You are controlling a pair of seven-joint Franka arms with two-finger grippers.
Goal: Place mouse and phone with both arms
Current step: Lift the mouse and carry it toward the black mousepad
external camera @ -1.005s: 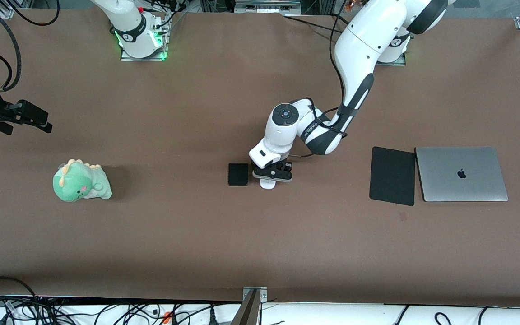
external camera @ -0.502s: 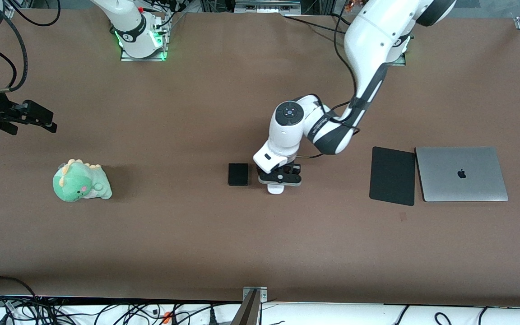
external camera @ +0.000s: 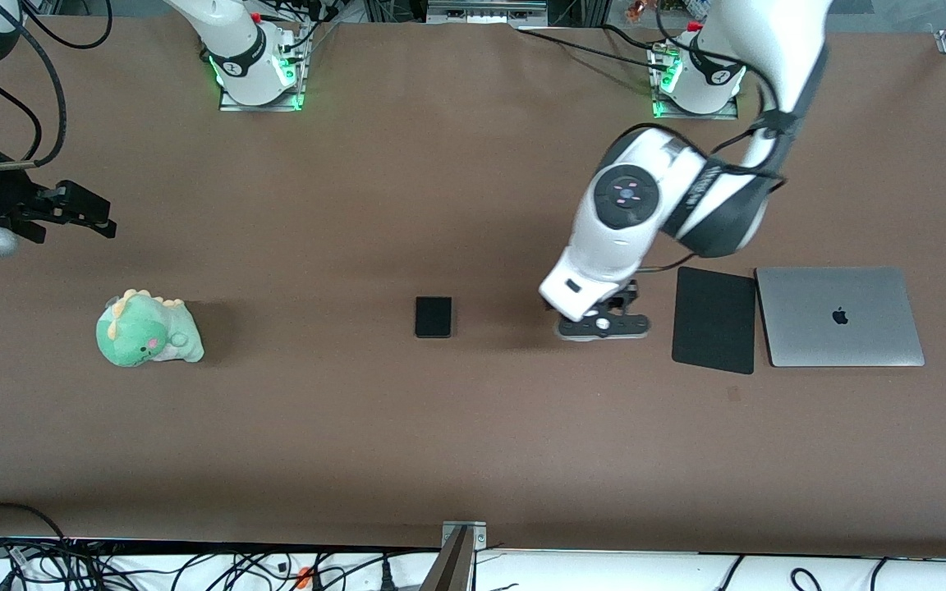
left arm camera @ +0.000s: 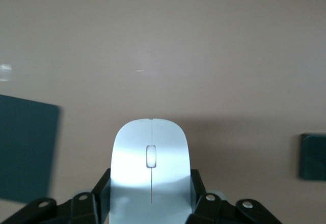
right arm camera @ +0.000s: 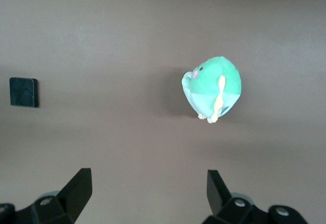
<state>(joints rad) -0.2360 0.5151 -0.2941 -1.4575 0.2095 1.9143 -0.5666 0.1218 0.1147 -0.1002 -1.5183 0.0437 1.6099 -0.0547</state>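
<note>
My left gripper needs to let go of the white mouse on the middle of the black mouse pad (external camera: 721, 332) (left arm camera: 7, 142).
My left gripper (external camera: 602, 326) is shut on the white mouse (left arm camera: 150, 168) and holds it above the bare table between the phone and the mouse pad. The mouse is hidden under the hand in the front view. The phone (external camera: 433, 317), a small black slab, lies flat on the table near the middle; it also shows in the left wrist view (left arm camera: 312, 157) and the right wrist view (right arm camera: 23, 92). My right gripper (external camera: 83, 216) is open and empty, up in the air at the right arm's end of the table, above the table beside the plush toy.
A green dinosaur plush (external camera: 147, 329) lies toward the right arm's end. A flat black mouse pad (external camera: 714, 319) lies beside a closed silver laptop (external camera: 839, 316) toward the left arm's end. Cables hang past the table's front edge.
My left gripper has lifted the mouse from beside the phone and carried it toward the mouse pad. My right gripper has drifted slightly toward the table's middle.
</note>
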